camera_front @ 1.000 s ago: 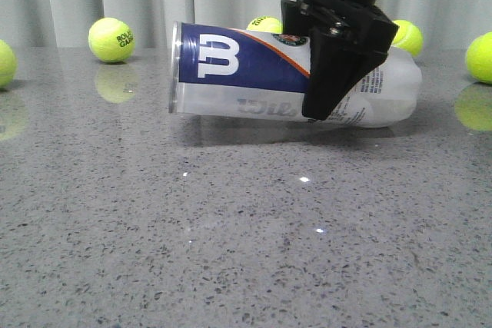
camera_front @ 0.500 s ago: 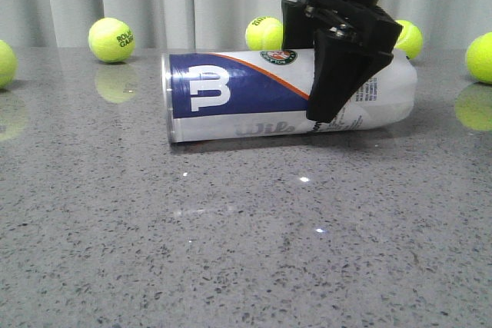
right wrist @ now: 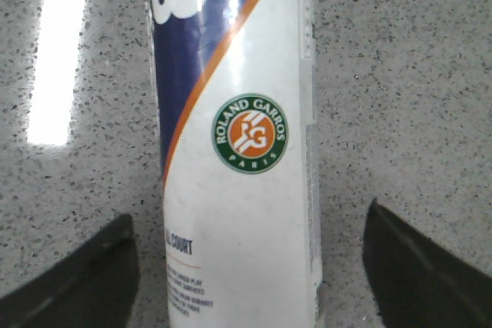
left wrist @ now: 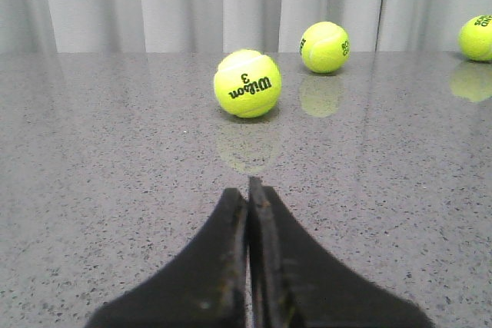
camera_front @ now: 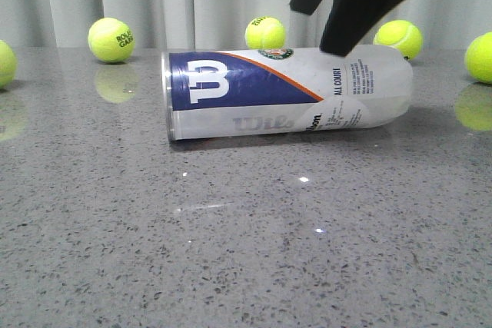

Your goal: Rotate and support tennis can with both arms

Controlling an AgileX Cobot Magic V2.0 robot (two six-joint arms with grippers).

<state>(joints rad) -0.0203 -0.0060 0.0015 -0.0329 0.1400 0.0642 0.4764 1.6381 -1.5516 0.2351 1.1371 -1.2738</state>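
Observation:
My left gripper moves to the tennis can next and closes on its silver-rimmed end (camera_front: pixel 171 63) beside the navy "W" panel.
The tennis can (camera_front: pixel 284 94) lies on its side on the grey table, silver rim to the left, navy "W" panel facing me. My right gripper (camera_front: pixel 315 28) hangs just above the can's right half, open and not touching it. In the right wrist view the can (right wrist: pixel 238 151) runs between the two spread fingers (right wrist: pixel 77 282), with its round emblem showing and a gap on each side. My left gripper (left wrist: pixel 248 190) is shut and empty, low over bare table facing a tennis ball (left wrist: pixel 247 84). It does not show in the front view.
Yellow-green tennis balls stand along the back of the table (camera_front: pixel 231 251): far left (camera_front: pixel 4 63), left (camera_front: pixel 111 40), behind the can (camera_front: pixel 265 32), right (camera_front: pixel 397 38), far right (camera_front: pixel 480 57). A grey curtain hangs behind. Three balls (left wrist: pixel 324 47) (left wrist: pixel 477 36) show in the left wrist view.
The right gripper set the tilted can flat on the table, let go of it and rose above it. The can has turned slightly about its long axis.

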